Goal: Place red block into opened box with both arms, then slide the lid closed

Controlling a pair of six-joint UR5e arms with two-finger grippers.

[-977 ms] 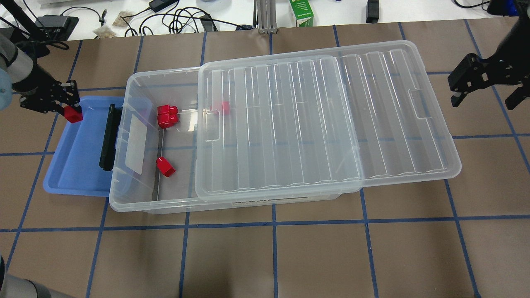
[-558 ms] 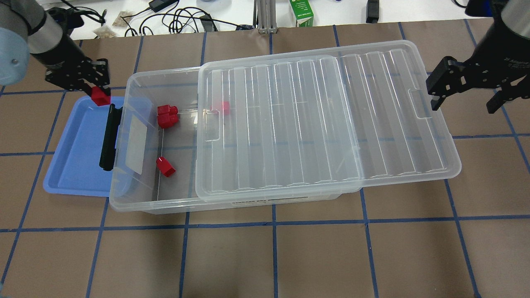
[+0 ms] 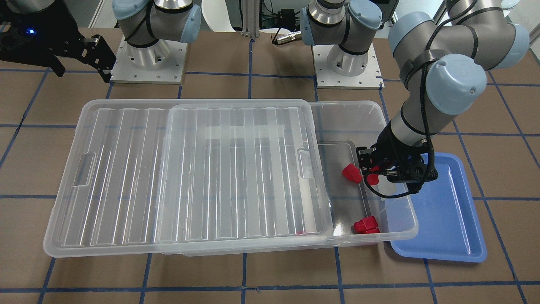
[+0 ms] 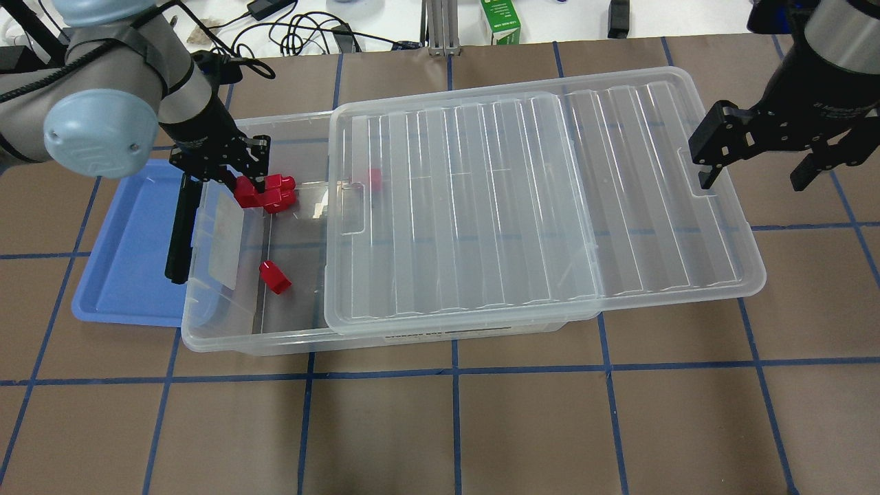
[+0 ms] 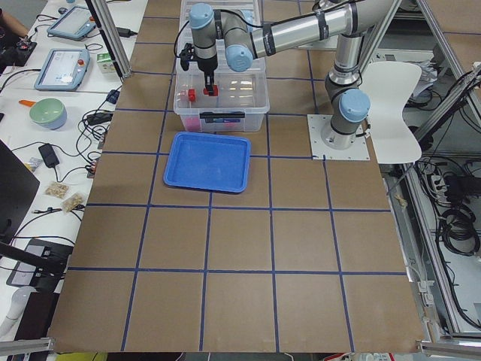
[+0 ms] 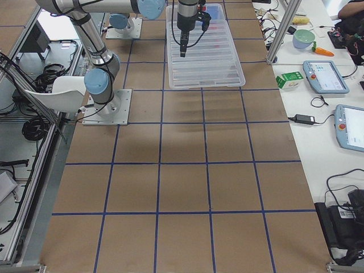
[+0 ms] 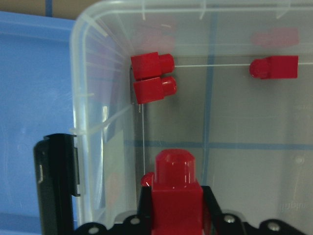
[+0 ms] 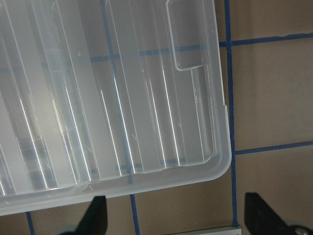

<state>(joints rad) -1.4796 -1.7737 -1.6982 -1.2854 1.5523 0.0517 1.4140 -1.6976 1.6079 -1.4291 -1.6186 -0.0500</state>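
Observation:
Next, I let go of the red block with my left gripper on the box's bottom, beside the middle of the lid's edge (image 3: 340, 187) (image 7: 190, 170).
My left gripper (image 4: 249, 184) is shut on a red block (image 4: 243, 193) (image 7: 177, 196) and holds it over the left, uncovered end of the box (image 4: 206, 338), just inside the rim. Three more red blocks lie on the box floor: a pair (image 4: 278, 192) (image 7: 152, 78) and a single one (image 4: 275, 277). Another block (image 4: 373, 179) shows through the lid's edge. The ribbed lid (image 4: 536, 206) lies shifted to the right and overhangs the box there. My right gripper (image 4: 753, 168) (image 8: 178, 220) hangs open above the lid's right short edge, near its notch (image 4: 694, 173).
A blue tray (image 4: 117, 275) lies against the box's left end, under the left arm. A black handle (image 4: 180, 230) sits on that end wall. Cables and a green carton (image 4: 500, 20) lie beyond the table's far edge.
The left gripper has carried the red block from above the blue tray rightward over the box's open end. The right gripper has moved left toward the lid's right edge.

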